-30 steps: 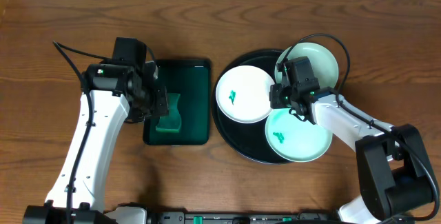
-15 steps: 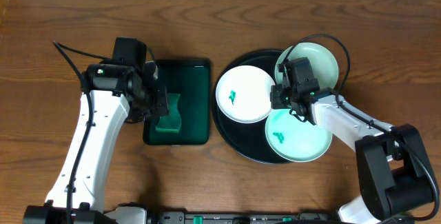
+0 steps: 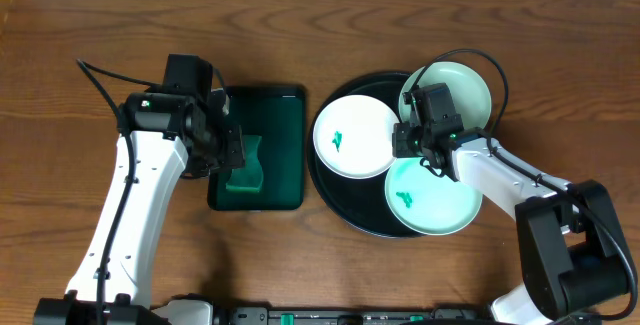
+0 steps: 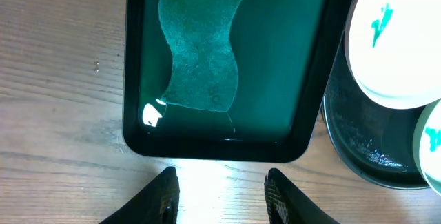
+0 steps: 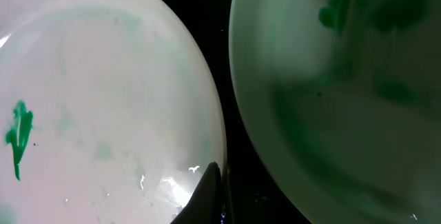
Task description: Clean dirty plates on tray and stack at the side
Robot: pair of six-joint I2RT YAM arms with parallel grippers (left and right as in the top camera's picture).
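The green sponge in the dark green tray is next for my left gripper, which should go there and close on the sponge's narrow middle (image 3: 248, 164) (image 4: 200, 52).
The round black tray (image 3: 335, 200) holds three plates. The left plate (image 3: 352, 137) has a teal smear. The front plate (image 3: 435, 200) is cyan with a small smear. The back plate (image 3: 462, 87) lies over the tray's far right rim. My right gripper (image 3: 410, 143) sits between them at the left plate's right rim. In the right wrist view its dark fingers (image 5: 215, 189) are closed together on the rim of the smeared plate (image 5: 103, 93), with another plate (image 5: 344, 79) to the right. My left gripper (image 3: 228, 150) is open and empty; its fingers (image 4: 220, 195) show over bare wood.
A small rectangular dark green tray (image 3: 280, 115) lies left of the black tray and holds a green sponge (image 3: 245, 170), also seen in the left wrist view (image 4: 200, 52). The table is brown wood (image 3: 100, 25).
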